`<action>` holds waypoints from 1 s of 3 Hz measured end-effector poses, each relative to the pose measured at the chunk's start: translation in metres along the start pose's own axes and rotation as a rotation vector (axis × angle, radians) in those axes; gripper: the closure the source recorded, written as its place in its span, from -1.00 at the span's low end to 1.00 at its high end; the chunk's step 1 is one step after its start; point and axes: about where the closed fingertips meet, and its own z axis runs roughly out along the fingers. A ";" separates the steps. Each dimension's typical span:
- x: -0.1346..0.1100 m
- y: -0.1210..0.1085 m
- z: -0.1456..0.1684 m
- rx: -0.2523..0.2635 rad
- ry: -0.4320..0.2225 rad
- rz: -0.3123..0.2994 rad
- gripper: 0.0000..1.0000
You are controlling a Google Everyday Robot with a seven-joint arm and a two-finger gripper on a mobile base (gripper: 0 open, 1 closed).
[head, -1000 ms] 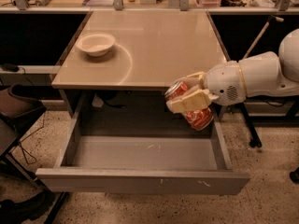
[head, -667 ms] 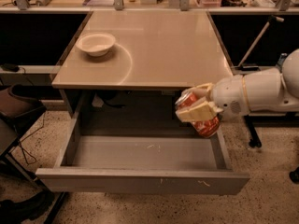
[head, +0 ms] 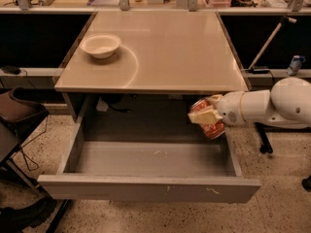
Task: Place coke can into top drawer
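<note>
My gripper will let go of the coke can on the grey drawer's bottom near the front panel (head: 193,163), towards my arm's side. The can now hangs tilted above the drawer floor.
The top drawer (head: 146,188) stands pulled open below the tabletop, its grey inside bare. My gripper (head: 204,115) comes in from the right on a white arm and is shut on the coke can (head: 210,128), an orange-red can with white markings. The can hangs tilted over the drawer's right end, just below the table's front edge and above the drawer floor. The fingers (head: 203,116) cover part of the can's upper side.
A white bowl (head: 100,45) sits on the tan tabletop (head: 165,47) at the back left. A dark chair (head: 19,113) stands to the left of the drawer. A small can (head: 295,63) rests on a ledge at the far right. Speckled floor lies around the drawer.
My gripper has carried the coke can a little to the right and lower, from beside the table's front edge down toward the drawer's right end. The drawer and bowl have not moved.
</note>
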 end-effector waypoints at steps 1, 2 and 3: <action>0.023 -0.006 0.017 0.011 -0.022 0.055 1.00; 0.031 0.032 0.015 0.005 -0.054 0.075 1.00; 0.044 0.073 0.026 -0.041 -0.028 0.069 1.00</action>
